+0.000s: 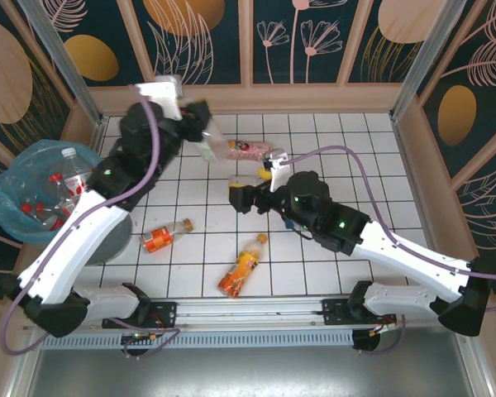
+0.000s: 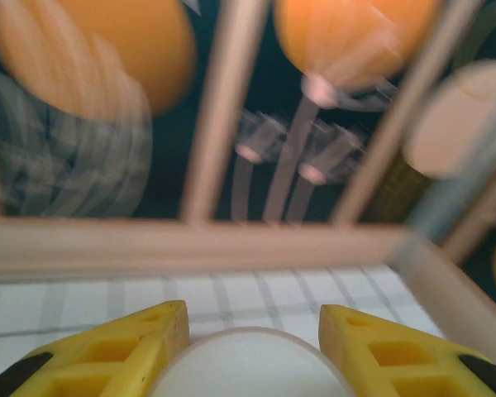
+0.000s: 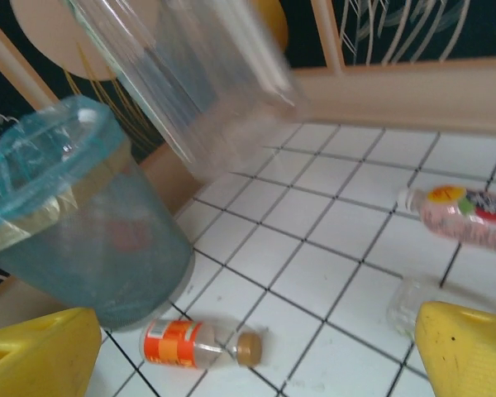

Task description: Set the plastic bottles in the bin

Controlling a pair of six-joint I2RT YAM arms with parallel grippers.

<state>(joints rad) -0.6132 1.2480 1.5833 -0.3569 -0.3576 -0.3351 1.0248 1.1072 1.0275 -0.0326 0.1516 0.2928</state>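
Note:
Next, my left gripper releases the clear plastic bottle in the blue-lined bin (image 1: 48,197), so that it goes in among the bottles that have red caps.
My left gripper (image 1: 200,124) is raised over the far side of the table, shut on a clear plastic bottle (image 1: 209,142). In the left wrist view the bottle's pale round end (image 2: 252,368) fills the gap between the yellow fingers (image 2: 140,347). My right gripper (image 1: 252,184) hangs open mid-table with nothing between its jaws (image 3: 260,327). Four bottles lie on the tiles: a pink-labelled one (image 1: 248,149) at the back, a clear one near it, an orange-labelled one (image 1: 167,237) near the bin, and an orange one (image 1: 242,266) in front. The blue-lined bin (image 1: 21,178) at the left holds several bottles.
Wooden rails and patterned panels wall in the tiled table (image 1: 355,165) at the back and sides. The bin (image 3: 74,231) stands just left of the orange-labelled bottle (image 3: 182,343). The held clear bottle (image 3: 190,74) hangs blurred above it. The pink-labelled bottle (image 3: 467,211) lies to the right.

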